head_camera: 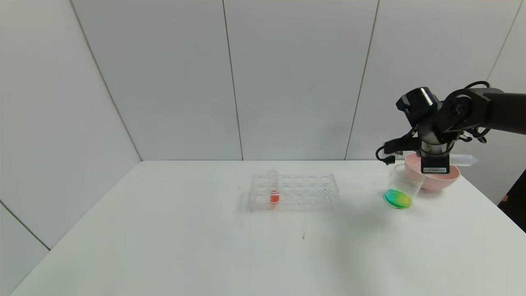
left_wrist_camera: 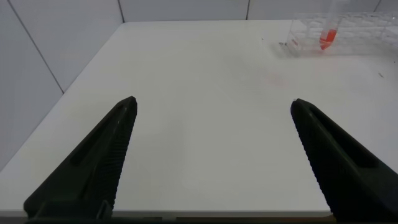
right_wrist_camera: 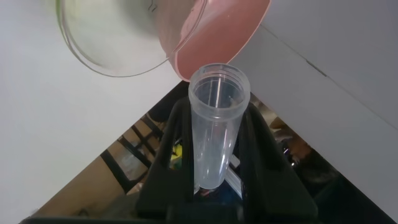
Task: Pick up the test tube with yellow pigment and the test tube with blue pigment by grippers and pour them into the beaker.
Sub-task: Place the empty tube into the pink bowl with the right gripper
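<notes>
Next, my right gripper lets go of the empty test tube inside the pink bowl (head_camera: 425, 167) (right_wrist_camera: 214, 31), toward the side closest to the beaker. The tube is held level but is still short of that bowl now, so my gripper needs to carry it there first.
My right gripper (head_camera: 434, 161) hangs just short of the pink bowl (head_camera: 446, 179) at the far right, shut on a clear, empty test tube (head_camera: 464, 159) held level. In the right wrist view the tube (right_wrist_camera: 214, 143) sits between the gripper's (right_wrist_camera: 214, 107) fingers, with its mouth toward the bowl (right_wrist_camera: 230, 31) and the beaker (right_wrist_camera: 112, 43). The beaker (head_camera: 407, 183) stands beside the bowl, holding green-yellow liquid (head_camera: 397, 198). No tube with yellow or blue liquid shows. My left gripper (left_wrist_camera: 213, 109) is open and empty over the table's near left part, out of the head view.
A clear many-holed rack (head_camera: 294, 191) stands mid-table with one tube of red-orange liquid (head_camera: 273, 193) at its left end; both show in the left wrist view, the rack (left_wrist_camera: 367, 31) and the tube (left_wrist_camera: 328, 37). The table's right edge runs just past the bowl.
</notes>
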Controlling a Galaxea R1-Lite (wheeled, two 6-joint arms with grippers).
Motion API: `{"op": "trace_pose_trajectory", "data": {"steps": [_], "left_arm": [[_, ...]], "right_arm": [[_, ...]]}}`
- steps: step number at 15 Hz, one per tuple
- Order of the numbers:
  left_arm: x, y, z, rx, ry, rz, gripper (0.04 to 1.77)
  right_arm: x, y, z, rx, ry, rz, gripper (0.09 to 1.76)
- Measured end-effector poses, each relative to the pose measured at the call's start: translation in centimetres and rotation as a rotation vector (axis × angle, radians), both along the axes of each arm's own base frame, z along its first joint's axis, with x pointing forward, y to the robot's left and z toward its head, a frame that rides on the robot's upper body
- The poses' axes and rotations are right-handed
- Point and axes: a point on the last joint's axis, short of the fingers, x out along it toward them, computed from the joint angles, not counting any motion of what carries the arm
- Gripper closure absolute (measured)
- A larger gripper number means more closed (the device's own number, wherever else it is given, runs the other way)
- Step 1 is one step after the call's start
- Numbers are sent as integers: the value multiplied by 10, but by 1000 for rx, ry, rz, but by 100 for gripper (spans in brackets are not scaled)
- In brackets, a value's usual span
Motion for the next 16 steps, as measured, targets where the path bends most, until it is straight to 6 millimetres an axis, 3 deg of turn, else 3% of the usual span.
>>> {"op": "trace_pose_trajectory", "data": {"steps": [4,10,13,16], "left_arm": [[0,0,0,0,0,0,5],[0,0,0,0,0,0,5],[0,0,0,0,0,0,5],[0,0,0,0,0,0,5]], "right_arm": [[-2,-10,11,231,-46,87,137],[11,-57,48,849,-391,233,137],[9,-83,50,1224,-426,172,137],[4,-107,47,1419,-471,113,137]]}}
